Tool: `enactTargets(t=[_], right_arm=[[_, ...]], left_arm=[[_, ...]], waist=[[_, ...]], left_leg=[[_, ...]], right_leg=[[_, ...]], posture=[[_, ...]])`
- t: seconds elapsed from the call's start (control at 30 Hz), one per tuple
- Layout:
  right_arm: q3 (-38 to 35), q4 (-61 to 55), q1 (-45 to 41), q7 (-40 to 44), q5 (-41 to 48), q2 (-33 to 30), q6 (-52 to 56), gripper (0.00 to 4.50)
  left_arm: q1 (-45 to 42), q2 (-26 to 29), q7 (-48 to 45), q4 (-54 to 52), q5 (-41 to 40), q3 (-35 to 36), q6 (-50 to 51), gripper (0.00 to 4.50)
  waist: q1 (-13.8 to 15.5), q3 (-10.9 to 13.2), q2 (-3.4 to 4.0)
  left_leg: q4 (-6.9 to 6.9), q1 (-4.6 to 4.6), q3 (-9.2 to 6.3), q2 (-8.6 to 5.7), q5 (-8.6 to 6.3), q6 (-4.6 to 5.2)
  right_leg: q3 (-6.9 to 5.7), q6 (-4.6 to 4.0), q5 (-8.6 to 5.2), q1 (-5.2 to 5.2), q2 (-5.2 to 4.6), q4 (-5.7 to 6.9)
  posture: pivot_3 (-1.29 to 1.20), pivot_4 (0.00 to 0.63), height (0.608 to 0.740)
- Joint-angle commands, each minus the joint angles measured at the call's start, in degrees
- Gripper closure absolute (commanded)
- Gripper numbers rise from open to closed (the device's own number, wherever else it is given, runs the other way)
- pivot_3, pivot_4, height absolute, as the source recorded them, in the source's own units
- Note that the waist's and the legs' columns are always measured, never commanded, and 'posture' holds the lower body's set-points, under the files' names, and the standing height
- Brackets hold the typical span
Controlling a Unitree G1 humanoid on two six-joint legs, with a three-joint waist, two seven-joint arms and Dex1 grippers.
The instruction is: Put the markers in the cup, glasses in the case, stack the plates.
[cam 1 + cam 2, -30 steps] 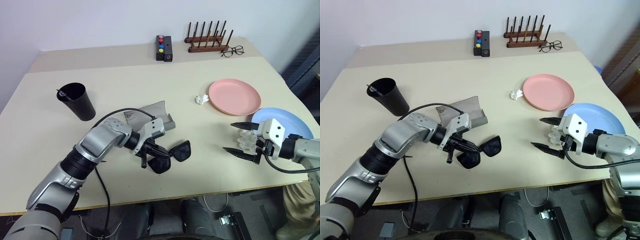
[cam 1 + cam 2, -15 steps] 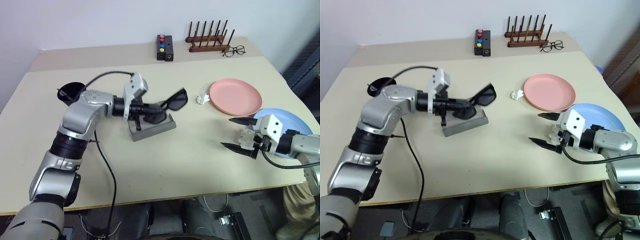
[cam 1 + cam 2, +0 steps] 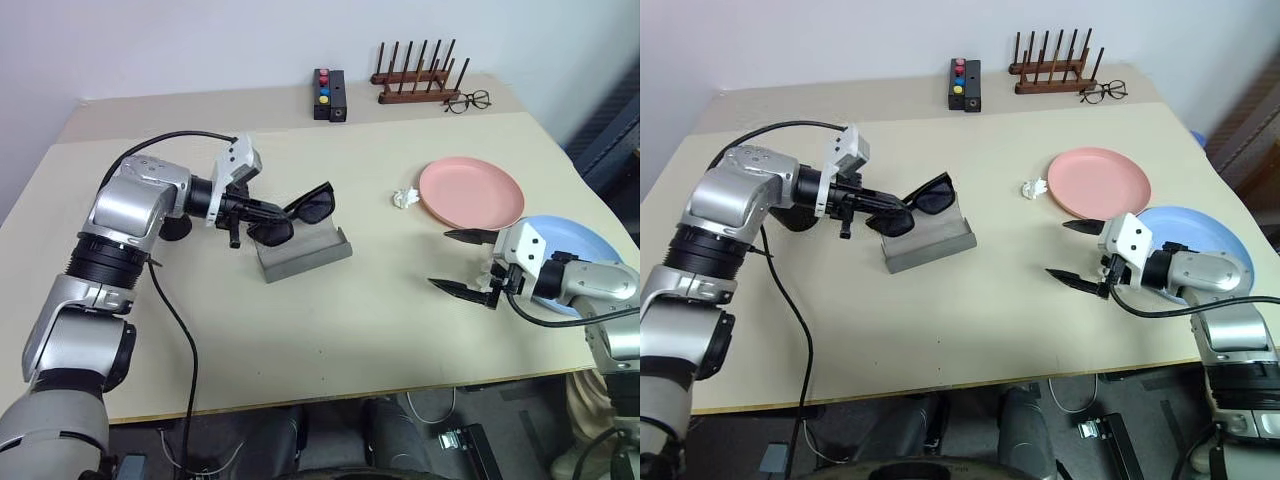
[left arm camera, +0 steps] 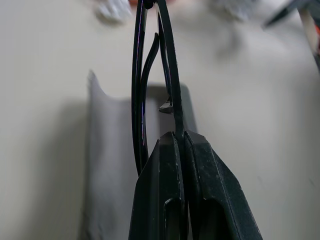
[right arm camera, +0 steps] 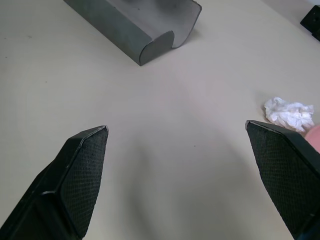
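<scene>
The grey case is open. Next, my left gripper releases the black glasses in it, lengthwise (image 3: 299,250) behind the case's low front side.
My left gripper (image 3: 250,211) is shut on the black glasses (image 3: 297,211) and holds them in the air just above the open grey case (image 3: 306,256). In the left wrist view the fingers (image 4: 172,165) pinch the frame (image 4: 150,75) edge-on over the case (image 4: 107,165). My left arm covers most of the black cup (image 3: 790,218), and the markers are hidden. The pink plate (image 3: 470,193) lies at the right. The blue plate (image 3: 575,238) is nearer, partly behind my right arm. My right gripper (image 3: 440,259) hovers open and empty beside the blue plate.
A crumpled white paper (image 3: 404,198) lies left of the pink plate. At the back stand a wooden rack (image 3: 415,85), wire-framed spectacles (image 3: 466,101) and a black box with coloured buttons (image 3: 328,95). The table's front edge runs well in front of my right gripper.
My left gripper has carried the glasses up from the table near the front edge, back over the case and a little to the left. My right gripper has stayed open and nearly still.
</scene>
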Motion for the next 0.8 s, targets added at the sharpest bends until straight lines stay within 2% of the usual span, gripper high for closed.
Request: enactTargets(t=[0.03,0.37,0.63,0.8], right_arm=[[-0.54,-0.78,-0.1,-0.12,0.16,0.24,-0.9,0.0],[-1.68,-3.78,2.41,-1.12,0.89,-0.21,0.27,0.0],[-2.81,-5.96,4.09,-1.79,1.27,-0.73,1.36,0.0],[-3.01,-6.55,4.46,-2.12,1.41,-0.9,1.77,0.0]], left_arm=[[-1.28,-0.19,-1.98,-0.3,0.61,-0.39,0.46,4.46],[-0.64,-4.83,0.01,4.12,5.05,-2.12,-3.06,4.46],[-1.56,-5.85,0.85,8.45,8.18,-2.49,-5.48,4.46],[-0.85,-5.83,-1.78,7.62,8.25,-3.12,-5.38,4.46]], waist=[[0.0,0.0,0.0],[-0.04,0.0,0.0],[-0.01,0.0,0.0],[-0.03,0.0,0.0]], left_leg=[[0.0,0.0,-0.01,0.0,0.0,0.0],[0.0,0.0,0.0,0.0,0.0,0.0],[0.0,0.0,0.0,0.01,0.0,0.0],[0.01,-0.01,0.0,0.0,0.0,0.01]], right_leg=[[0.0,0.0,0.0,0.0,0.0,0.0],[0.0,0.0,0.0,-0.01,0.01,0.0],[0.0,0.0,0.0,-0.02,0.01,0.01],[0.0,0.0,0.0,-0.01,0.01,0.01]], posture=[[0.0,0.15,0.74],[0.0,0.15,0.74],[0.0,0.15,0.74],[0.0,0.15,0.74]])
